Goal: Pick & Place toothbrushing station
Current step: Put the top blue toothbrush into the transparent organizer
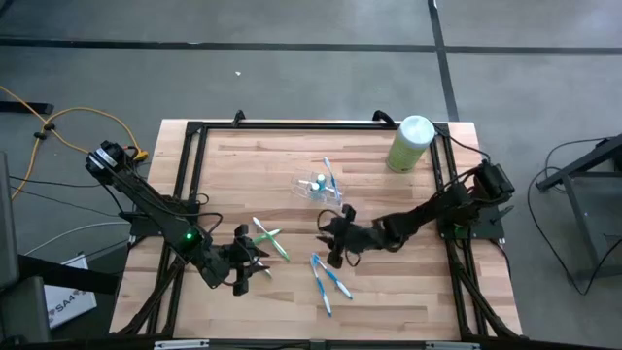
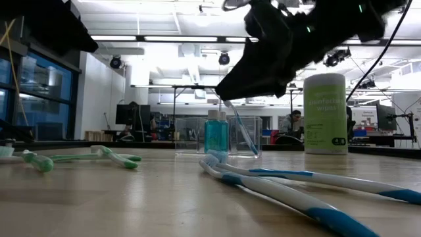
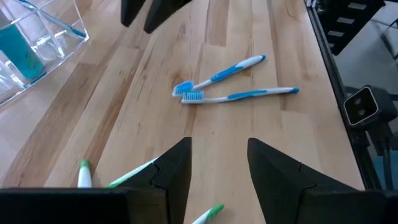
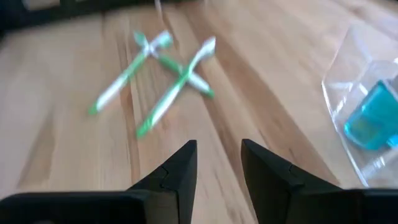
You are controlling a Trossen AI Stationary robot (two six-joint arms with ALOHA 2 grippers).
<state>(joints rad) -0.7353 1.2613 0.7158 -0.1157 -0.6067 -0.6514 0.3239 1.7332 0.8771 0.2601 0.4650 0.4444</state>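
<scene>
The handle's middle (image 1: 337,281) of the blue-white toothbrush lying near the table's near edge, the one closer to my right gripper, will be gripped by that gripper.
The clear cup (image 1: 319,186) stands mid-table on its base, with pale-capped blue bottles inside and one blue-white toothbrush (image 1: 328,167) leaning in it. Three green-white toothbrushes (image 1: 269,238) lie crossed on the wood to its left. Two blue-white toothbrushes (image 1: 328,276) lie toward the near edge. My left gripper (image 3: 217,146) is open just left of the green toothbrushes (image 3: 124,177) and faces the blue pair (image 3: 230,87). My right gripper (image 4: 217,146) is open above the table between the cup (image 4: 367,112) and the blue pair. It faces the green toothbrushes (image 4: 161,81) and holds nothing.
A pale green canister with a white top (image 1: 410,144) stands at the far right corner. A black frame (image 1: 194,146) runs along the table's edges. Bare wood lies along the far side and at the near right.
</scene>
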